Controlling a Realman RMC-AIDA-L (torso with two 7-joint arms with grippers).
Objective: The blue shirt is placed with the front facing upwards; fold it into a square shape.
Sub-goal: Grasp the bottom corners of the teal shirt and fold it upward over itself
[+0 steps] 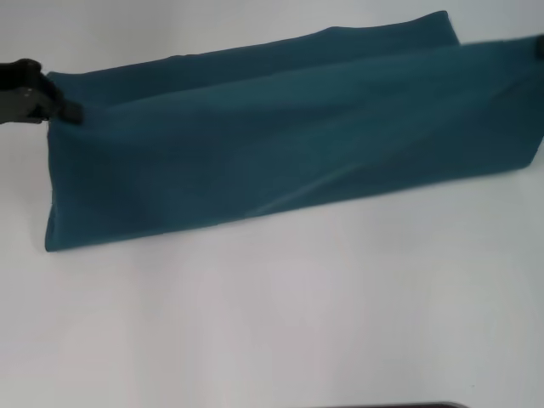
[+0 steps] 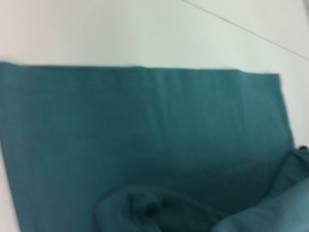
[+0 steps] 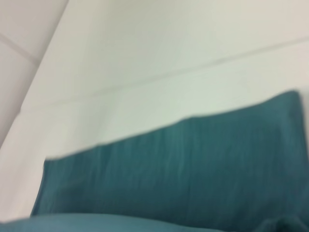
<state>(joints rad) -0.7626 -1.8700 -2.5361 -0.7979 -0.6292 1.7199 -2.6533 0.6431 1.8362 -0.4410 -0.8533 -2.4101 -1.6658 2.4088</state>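
Note:
Next, my left gripper lets go of the raised corner on the blue shirt's far edge just inside the shirt's flat corner (image 1: 95, 75) (image 2: 34, 71).
The blue shirt (image 1: 289, 144) stretches across the white table as a long teal band, its upper fold lifted and pulled taut between both sides. My left gripper (image 1: 70, 110) is at the far left, shut on the shirt's raised left corner. At the far right edge only a dark sliver of my right gripper (image 1: 539, 48) shows, where the shirt's raised right corner ends. The left wrist view shows the flat shirt (image 2: 145, 140) with a bunched fold close by. In the right wrist view the shirt (image 3: 193, 174) lies below. No lettering or tag is visible.
The white table (image 1: 272, 323) spreads out bare in front of the shirt. A dark edge (image 1: 391, 405) shows at the bottom of the head view. A seam in the white surface (image 3: 145, 79) runs behind the shirt.

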